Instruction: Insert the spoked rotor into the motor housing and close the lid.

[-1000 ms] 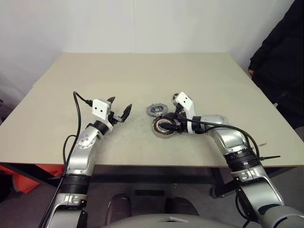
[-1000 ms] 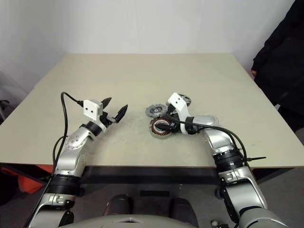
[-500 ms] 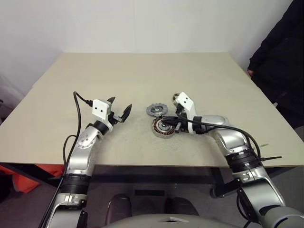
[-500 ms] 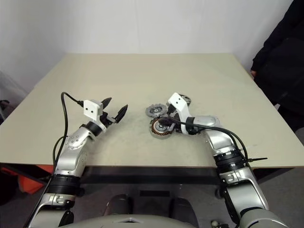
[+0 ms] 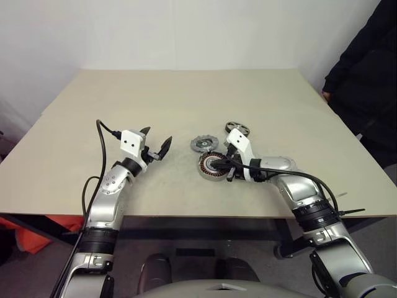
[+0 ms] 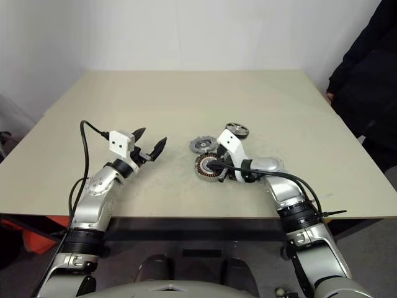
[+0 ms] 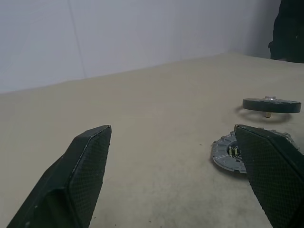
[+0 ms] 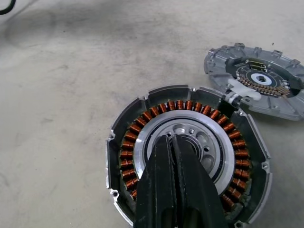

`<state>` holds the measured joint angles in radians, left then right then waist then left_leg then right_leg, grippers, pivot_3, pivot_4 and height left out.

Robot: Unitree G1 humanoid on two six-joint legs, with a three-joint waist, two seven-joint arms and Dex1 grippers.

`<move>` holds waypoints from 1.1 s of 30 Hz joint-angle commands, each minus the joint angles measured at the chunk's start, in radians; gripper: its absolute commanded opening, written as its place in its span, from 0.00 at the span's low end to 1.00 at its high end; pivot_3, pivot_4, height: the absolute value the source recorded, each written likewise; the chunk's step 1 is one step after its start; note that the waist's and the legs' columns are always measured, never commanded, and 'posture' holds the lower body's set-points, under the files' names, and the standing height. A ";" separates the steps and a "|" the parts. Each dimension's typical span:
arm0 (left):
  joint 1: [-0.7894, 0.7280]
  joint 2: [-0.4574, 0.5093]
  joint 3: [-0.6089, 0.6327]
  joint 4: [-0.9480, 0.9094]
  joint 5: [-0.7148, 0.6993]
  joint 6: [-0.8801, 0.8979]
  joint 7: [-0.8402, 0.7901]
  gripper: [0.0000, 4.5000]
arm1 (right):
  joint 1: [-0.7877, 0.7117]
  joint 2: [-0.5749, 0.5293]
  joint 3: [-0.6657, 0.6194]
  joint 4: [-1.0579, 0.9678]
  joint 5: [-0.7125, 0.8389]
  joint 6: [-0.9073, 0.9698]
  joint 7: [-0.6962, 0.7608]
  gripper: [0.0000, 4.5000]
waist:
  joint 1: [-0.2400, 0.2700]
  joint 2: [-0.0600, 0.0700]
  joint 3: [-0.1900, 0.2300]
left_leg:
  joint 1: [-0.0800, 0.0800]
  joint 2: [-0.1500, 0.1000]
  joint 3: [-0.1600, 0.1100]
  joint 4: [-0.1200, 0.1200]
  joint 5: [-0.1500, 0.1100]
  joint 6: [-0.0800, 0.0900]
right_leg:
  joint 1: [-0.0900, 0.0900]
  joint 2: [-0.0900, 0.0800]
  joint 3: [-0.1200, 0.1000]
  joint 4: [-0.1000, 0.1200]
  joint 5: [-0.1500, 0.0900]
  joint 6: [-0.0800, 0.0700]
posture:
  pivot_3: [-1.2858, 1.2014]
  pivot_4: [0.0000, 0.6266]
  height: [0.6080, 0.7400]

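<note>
My right gripper's empty fingers block the middle of the motor housing where the spoked rotor must go. Next, I lift them clear, open them and take the rotor (image 5: 247,132) by its rim.
The motor housing (image 5: 205,169) lies on the table, its copper windings (image 8: 199,111) ringing a silver hub. My right gripper (image 5: 218,165) is shut with nothing in it, and its joined tips (image 8: 170,138) rest over that hub. The grey notched lid (image 5: 202,143) lies flat just beyond the housing, touching its rim (image 8: 259,78). The spoked rotor (image 5: 238,128) sits behind my right wrist, a little further back. My left gripper (image 5: 158,138) hovers open and empty to the left of the lid, and its wrist view takes in the lid (image 7: 228,154) and the rotor (image 7: 271,104).
A person in dark clothing (image 5: 366,62) stands at the table's far right corner. The beige table (image 5: 186,93) stretches back to a white wall. Its front edge (image 5: 198,216) runs close under both forearms.
My right gripper's fingers have closed together over the housing hub. More of the rotor now shows behind my right wrist. The left arm has stayed still.
</note>
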<state>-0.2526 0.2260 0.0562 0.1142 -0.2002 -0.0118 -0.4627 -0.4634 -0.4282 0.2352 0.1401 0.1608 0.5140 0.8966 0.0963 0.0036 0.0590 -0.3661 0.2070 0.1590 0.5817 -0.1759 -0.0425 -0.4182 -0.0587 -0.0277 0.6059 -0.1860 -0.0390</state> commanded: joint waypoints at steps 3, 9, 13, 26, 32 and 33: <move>-0.011 0.007 0.006 -0.018 -0.002 -0.020 0.000 0.97 | -0.028 -0.002 -0.023 0.000 0.006 0.002 -0.013 0.01 | 0.000 0.000 0.000 | 0.000 0.000 0.000 0.000 0.000 0.000 | 0.000 0.000 0.000 0.000 0.000 0.000 | 0.52 0.00 1.00; -0.012 0.004 0.003 -0.012 0.000 -0.024 -0.001 0.97 | -0.062 -0.010 -0.054 -0.017 0.018 0.004 -0.015 0.01 | 0.000 0.000 0.000 | 0.000 0.000 0.000 0.000 0.000 0.000 | 0.000 0.000 0.000 0.000 0.000 0.000 | 0.52 0.00 1.00; -0.013 0.004 0.004 -0.013 0.000 -0.023 -0.001 0.97 | -0.087 -0.008 -0.080 -0.003 0.015 -0.003 -0.035 0.01 | 0.000 0.000 0.000 | -0.001 0.000 0.000 0.000 0.000 0.000 | 0.000 0.000 0.000 0.000 0.000 0.000 | 0.52 0.00 1.00; -0.012 0.004 -0.002 -0.018 -0.001 -0.016 -0.005 0.97 | -0.174 0.109 -0.380 0.167 0.105 0.114 -0.382 0.23 | 0.000 0.000 0.000 | -0.001 0.000 0.000 0.000 0.000 -0.001 | -0.001 0.000 0.000 0.000 0.000 -0.001 | 0.52 0.00 1.00; -0.014 0.003 -0.008 -0.015 0.000 -0.016 -0.010 0.97 | -0.236 0.184 -0.552 0.209 0.206 0.213 -0.563 0.61 | -0.003 0.000 0.000 | 0.000 0.000 0.000 -0.001 0.000 -0.001 | -0.001 0.000 0.000 0.001 0.000 -0.001 | 0.52 0.00 1.00; -0.014 0.002 -0.009 -0.015 0.001 -0.015 -0.011 0.97 | -0.255 0.197 -0.592 0.233 0.228 0.233 -0.604 0.61 | -0.003 0.001 0.000 | 0.000 0.000 0.000 -0.001 0.000 -0.001 | -0.001 0.000 0.000 0.001 0.000 0.000 | 0.52 0.00 1.00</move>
<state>-0.2508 0.2252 0.0468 0.1191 -0.1975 -0.0133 -0.4718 -0.6617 -0.2419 -0.2907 0.3682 0.3347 0.7186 0.3531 0.0937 0.0041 0.0593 -0.3660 0.2067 0.1592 0.5809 -0.1753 -0.0436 -0.4193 -0.0586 -0.0273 0.6066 -0.1858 -0.0395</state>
